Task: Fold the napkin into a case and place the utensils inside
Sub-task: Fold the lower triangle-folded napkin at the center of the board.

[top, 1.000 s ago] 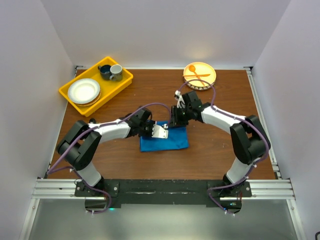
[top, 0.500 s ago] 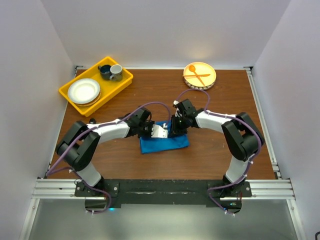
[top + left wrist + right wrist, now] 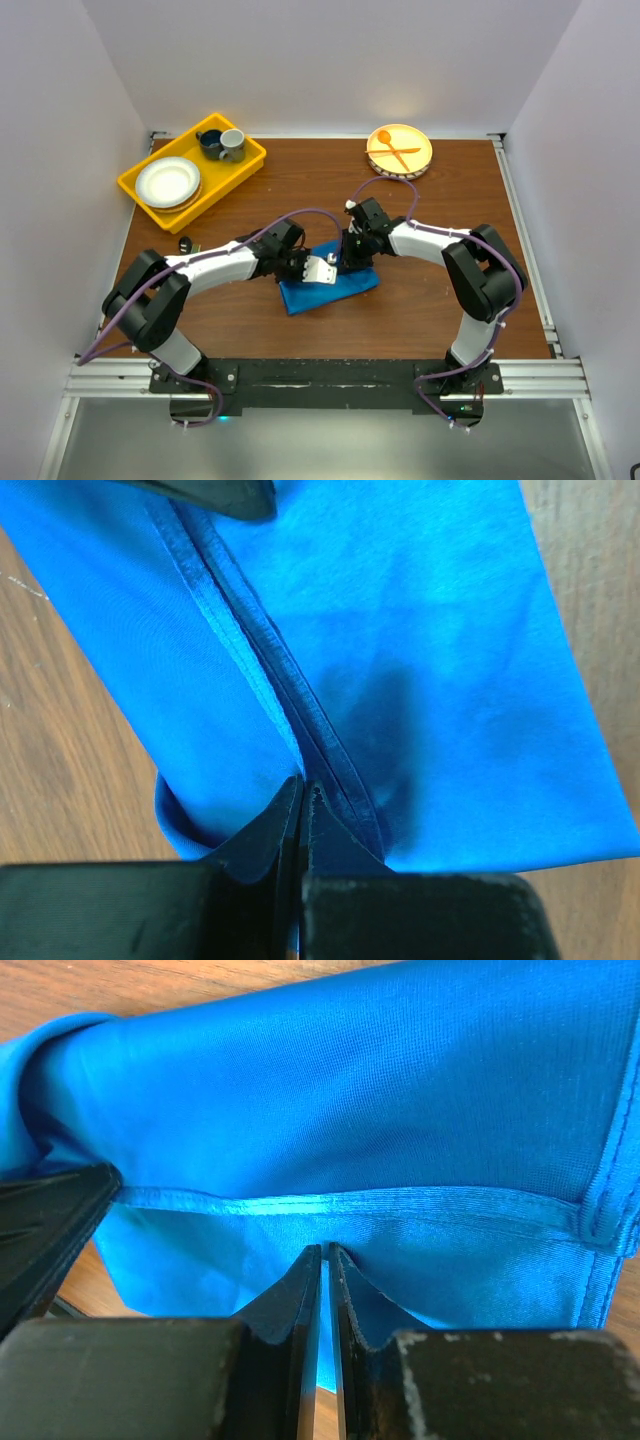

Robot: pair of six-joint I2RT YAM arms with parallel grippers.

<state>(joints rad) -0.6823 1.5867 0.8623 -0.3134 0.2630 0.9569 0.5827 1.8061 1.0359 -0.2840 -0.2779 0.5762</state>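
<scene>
The napkin's corner is curled at the fold, so my left gripper should leave the napkin's hem and grab that curled corner (image 3: 50, 1085) to straighten it.
The bright blue napkin (image 3: 335, 290) lies folded on the brown table between my two arms, tilted a little. My left gripper (image 3: 326, 270) is shut on a hemmed edge of the napkin (image 3: 420, 680); its jaws meet at the seam (image 3: 300, 782). My right gripper (image 3: 347, 262) comes from the far side. Its jaws stand almost together at the hem (image 3: 325, 1250), pinching a pucker of the napkin (image 3: 350, 1110). The left gripper's finger (image 3: 50, 1220) shows close by at the left of the right wrist view. The utensils show in the top view.
A yellow tray (image 3: 135, 186) at the back left holds a white plate (image 3: 168, 182) and two cups (image 3: 222, 143). A round plate (image 3: 418, 160) at the back carries an orange spoon and fork (image 3: 395, 150). A small dark object (image 3: 187, 243) lies by the left forearm.
The right gripper came down onto the napkin's far edge and closed on it. The napkin has shifted and turned slightly. The left gripper kept its hold.
</scene>
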